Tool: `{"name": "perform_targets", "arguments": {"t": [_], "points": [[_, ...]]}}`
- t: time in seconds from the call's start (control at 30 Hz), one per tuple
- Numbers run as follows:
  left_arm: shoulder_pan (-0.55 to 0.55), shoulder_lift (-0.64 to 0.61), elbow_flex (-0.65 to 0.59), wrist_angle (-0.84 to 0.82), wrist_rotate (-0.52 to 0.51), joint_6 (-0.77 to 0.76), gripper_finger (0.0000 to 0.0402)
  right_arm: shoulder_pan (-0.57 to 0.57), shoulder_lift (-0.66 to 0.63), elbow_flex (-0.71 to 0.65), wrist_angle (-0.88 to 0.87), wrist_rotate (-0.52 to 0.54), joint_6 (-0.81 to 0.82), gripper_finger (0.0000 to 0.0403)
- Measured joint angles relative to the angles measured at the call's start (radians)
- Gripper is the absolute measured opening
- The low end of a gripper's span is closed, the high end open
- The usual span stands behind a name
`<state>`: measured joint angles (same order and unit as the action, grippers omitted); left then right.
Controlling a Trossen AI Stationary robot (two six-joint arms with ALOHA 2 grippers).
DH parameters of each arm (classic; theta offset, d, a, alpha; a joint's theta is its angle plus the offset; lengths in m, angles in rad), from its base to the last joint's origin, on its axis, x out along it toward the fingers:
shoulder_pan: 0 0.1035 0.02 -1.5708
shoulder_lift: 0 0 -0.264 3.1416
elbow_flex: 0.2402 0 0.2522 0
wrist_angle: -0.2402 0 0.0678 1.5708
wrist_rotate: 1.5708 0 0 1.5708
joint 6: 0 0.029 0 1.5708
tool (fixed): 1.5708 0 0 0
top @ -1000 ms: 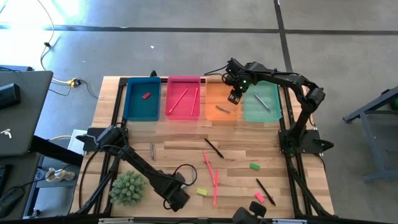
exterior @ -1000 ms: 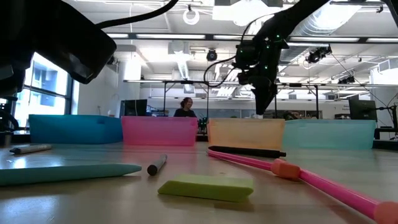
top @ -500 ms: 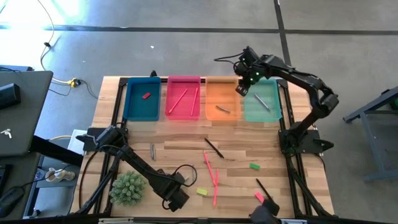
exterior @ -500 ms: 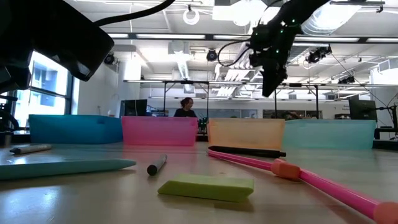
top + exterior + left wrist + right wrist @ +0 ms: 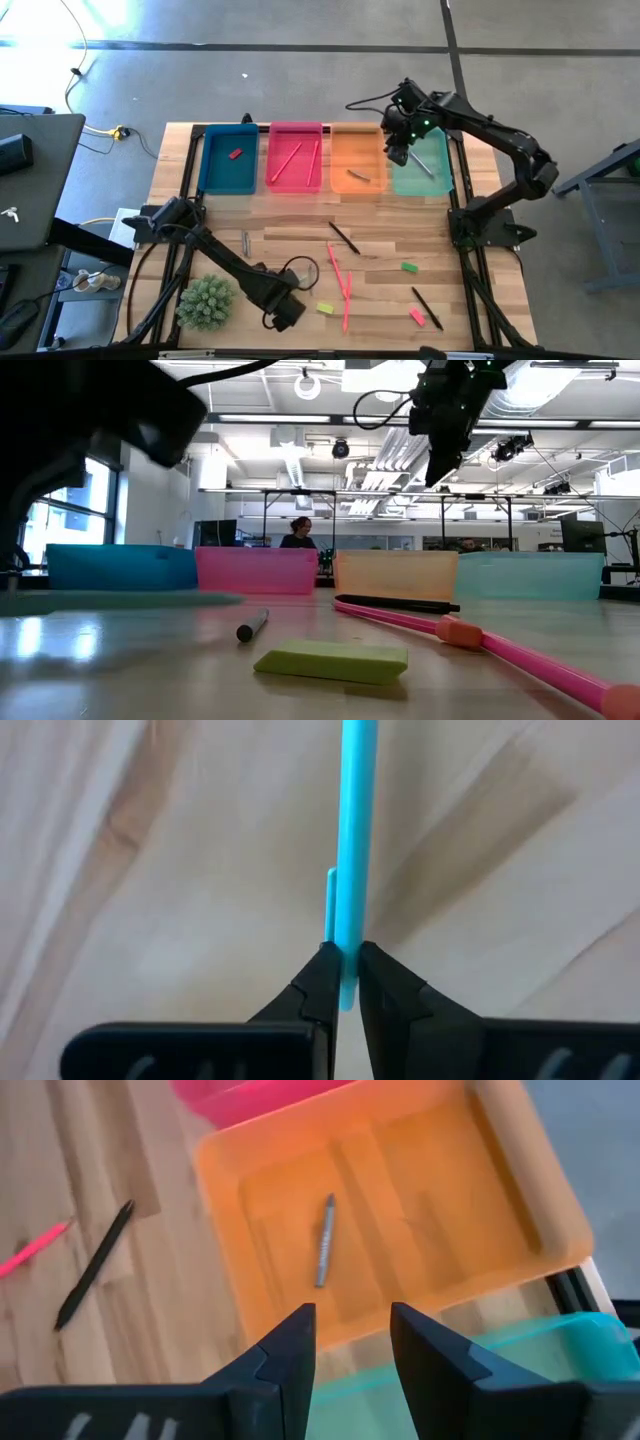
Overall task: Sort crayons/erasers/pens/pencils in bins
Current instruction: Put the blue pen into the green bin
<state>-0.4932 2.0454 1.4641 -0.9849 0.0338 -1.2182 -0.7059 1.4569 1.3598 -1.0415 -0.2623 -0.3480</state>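
Observation:
The light blue pen, now near the table's front edge, will slip out of my closed left gripper onto the bare table (image 5: 305, 240) between the pink bin and the pink pencils.
My left gripper (image 5: 286, 312) is near the table's front edge and is shut on a light blue pen (image 5: 356, 830). The pen shows as a blurred level bar in the low view (image 5: 130, 600). My right gripper (image 5: 398, 156) is open and empty, high above the border between the orange bin (image 5: 357, 160) and the teal bin (image 5: 420, 168). A grey crayon (image 5: 323, 1240) lies in the orange bin. The blue bin (image 5: 228, 160) holds a red eraser (image 5: 236, 154). The pink bin (image 5: 296, 158) holds two pink sticks. My left gripper pinches the blue pen between its two fingertips (image 5: 322, 982) near its clip end (image 5: 331, 915). The fingers come from above and lie across the pen. The rest of the pen reaches out past the fingers, about level and a little above the table.
On the table lie a crayon (image 5: 245, 243), two black pens (image 5: 343, 237) (image 5: 425, 306), pink pencils (image 5: 340, 282), a green eraser (image 5: 408, 267), a yellow eraser (image 5: 324, 309) and a pink eraser (image 5: 416, 316). A green spiky ball (image 5: 206, 302) sits at the front left.
My right gripper has gone up and toward the table's right edge, from over the orange bin to the border with the teal bin. My left gripper has risen a little with the blue pen, which has come up off the table and stays about level.

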Motion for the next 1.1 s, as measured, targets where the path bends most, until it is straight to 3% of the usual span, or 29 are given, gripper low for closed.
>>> {"name": "perform_targets", "arguments": {"t": [0.43, 0.87, 1.1], "points": [[0.133, -0.065, 0.003, 0.005, -0.029, 0.182, 0.0017, 0.086, -0.012, 0.000, -0.093, 0.000, -0.038, 0.0124], [0.264, -0.235, 0.004, 0.003, -0.231, 0.272, 0.0001, 0.139, -0.012, 0.000, -0.139, -0.009, -0.052, 0.0124], [0.316, -0.274, 0.005, 0.002, -0.246, 0.299, 0.0001, 0.169, -0.012, 0.000, -0.146, -0.011, -0.062, 0.0124]]}}
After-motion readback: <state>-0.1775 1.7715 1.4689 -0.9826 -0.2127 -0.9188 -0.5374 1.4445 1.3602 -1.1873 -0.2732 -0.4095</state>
